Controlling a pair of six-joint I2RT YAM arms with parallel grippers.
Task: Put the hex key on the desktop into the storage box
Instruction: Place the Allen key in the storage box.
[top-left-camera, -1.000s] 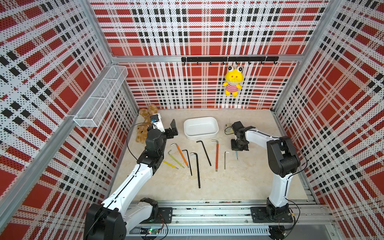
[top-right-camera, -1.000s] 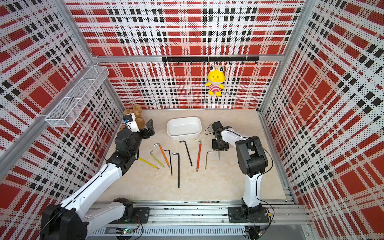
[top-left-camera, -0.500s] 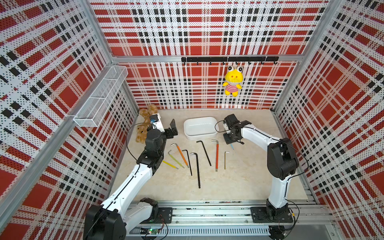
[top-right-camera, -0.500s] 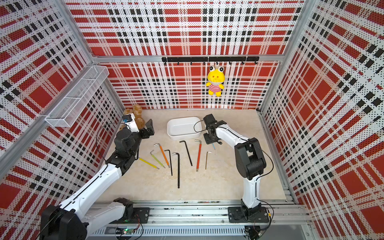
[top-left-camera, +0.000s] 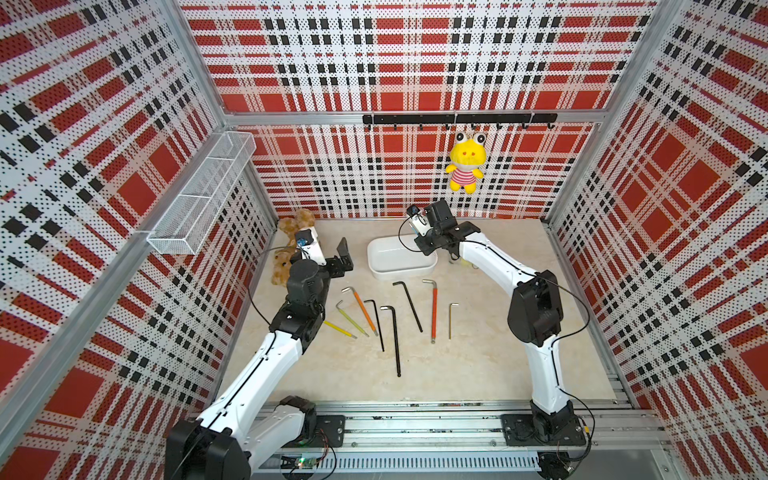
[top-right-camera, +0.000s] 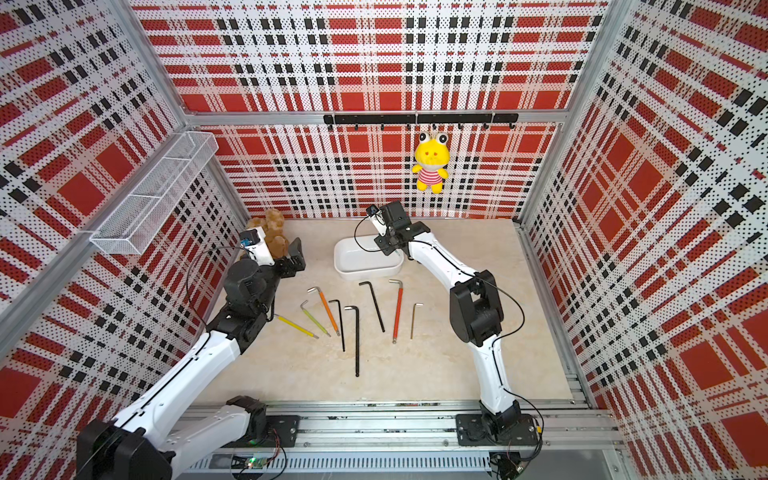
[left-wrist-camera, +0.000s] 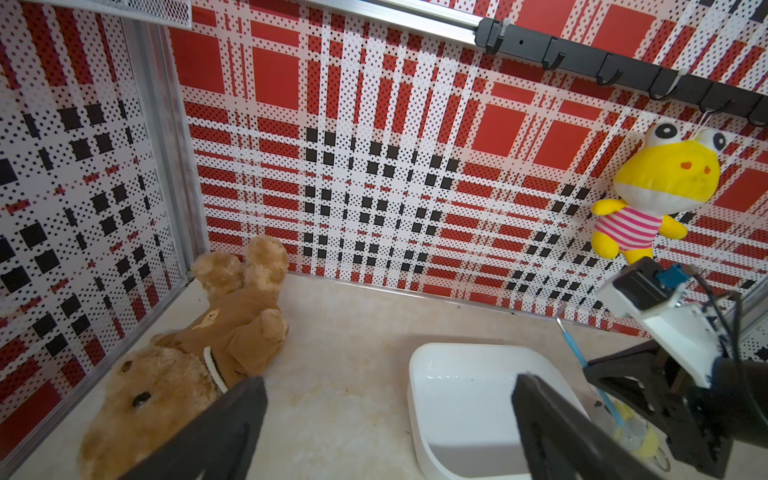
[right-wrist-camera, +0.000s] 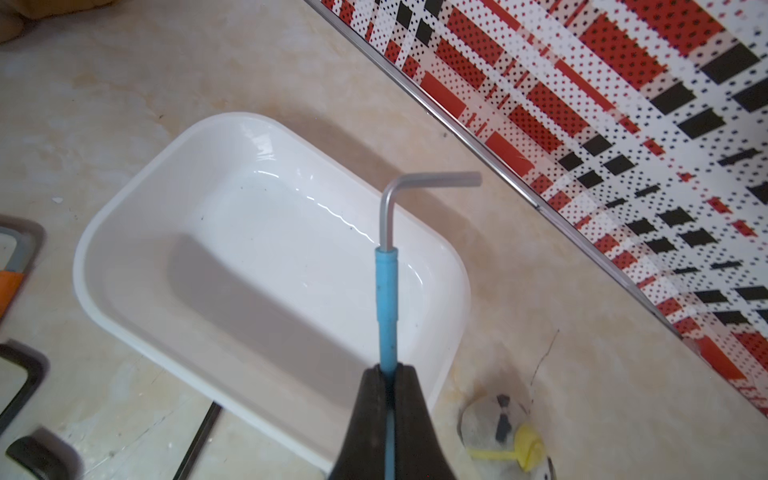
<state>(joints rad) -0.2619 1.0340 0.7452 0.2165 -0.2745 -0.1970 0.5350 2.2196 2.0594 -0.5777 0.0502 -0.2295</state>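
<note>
My right gripper needs to release the blue-sleeved hex key on the white storage box's bottom (top-left-camera: 411, 258) (right-wrist-camera: 324, 340), toward the end of the yellow-and-clear object.
The white storage box (top-left-camera: 390, 257) (top-right-camera: 360, 259) stands at the back of the beige desktop (top-left-camera: 478, 365). My right gripper (right-wrist-camera: 387, 368) is shut on a blue-sleeved hex key (right-wrist-camera: 386, 299), whose bare bent end sticks out over the storage box (right-wrist-camera: 249, 257). In both top views that gripper (top-left-camera: 428, 246) (top-right-camera: 392, 244) hangs above the box's right end. Several more hex keys (top-left-camera: 395, 340) lie in a row in front of the box. My left gripper (left-wrist-camera: 386, 386) (top-left-camera: 343, 257) hovers open and empty left of the box (left-wrist-camera: 457, 395).
A brown teddy bear (top-left-camera: 286, 249) lies in the back left corner. A yellow frog plush (top-left-camera: 465, 166) hangs from a black hook rail (top-left-camera: 457, 118). A wire-mesh basket (top-left-camera: 203, 199) is fixed to the left wall. A small yellow-and-clear object (right-wrist-camera: 507, 440) lies right of the box.
My right gripper has carried the blue hex key up from the desktop right of the row and leftward over the storage box. The left arm has moved slightly to the left.
</note>
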